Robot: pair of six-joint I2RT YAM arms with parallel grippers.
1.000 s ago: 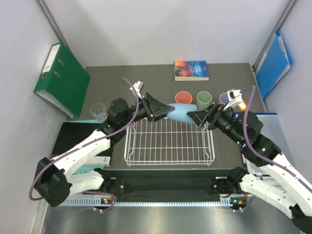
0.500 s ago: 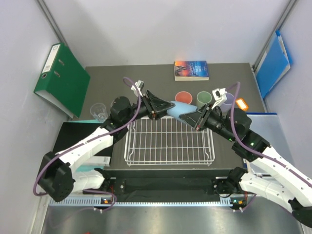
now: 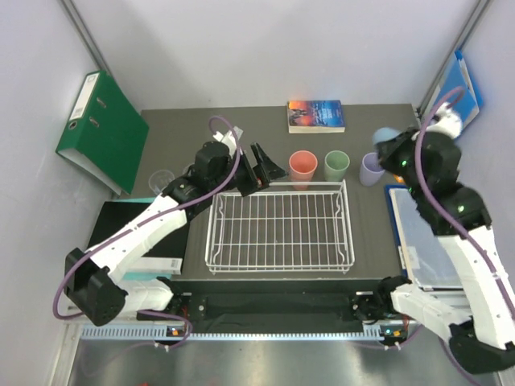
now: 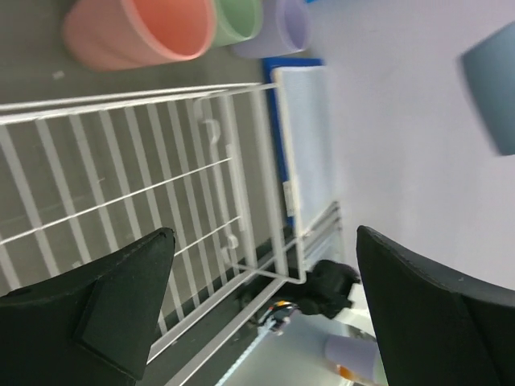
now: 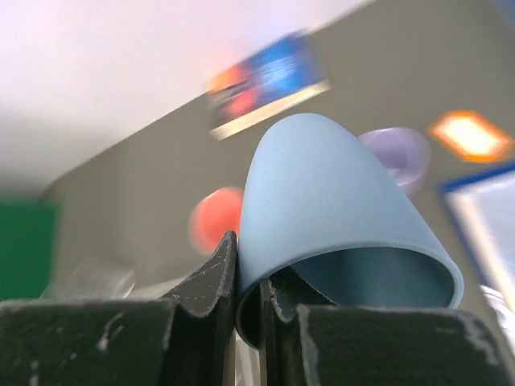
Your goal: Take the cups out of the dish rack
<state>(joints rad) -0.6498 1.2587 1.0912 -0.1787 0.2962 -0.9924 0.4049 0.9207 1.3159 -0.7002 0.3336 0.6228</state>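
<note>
My right gripper should set the light blue cup down between the dish rack and the blue-edged pad [image 3: 361, 199].
My right gripper [image 5: 248, 281] is shut on the rim of the light blue cup [image 5: 330, 201], one finger inside and one outside. It holds the cup [image 3: 385, 133] high over the table's back right. The salmon cup [image 3: 302, 167], green cup [image 3: 336, 164] and lavender cup [image 3: 372, 169] stand in a row just behind the white wire dish rack [image 3: 279, 227]; no cup shows inside it. A clear glass cup [image 3: 161, 178] stands at the left. My left gripper [image 3: 261, 169] hangs open and empty above the rack's far left corner, its fingers [image 4: 105, 305] wide apart.
A book [image 3: 315, 115] lies at the back of the table. A green binder [image 3: 103, 131] leans on the left wall and a blue folder [image 3: 451, 104] on the right wall. A blue-edged pad [image 3: 422, 241] lies right of the rack, a black mat [image 3: 121, 225] to its left.
The left gripper let go of the light blue cup, opened and stayed about where it was. The right gripper shut on the cup and carried it up and away to the right.
</note>
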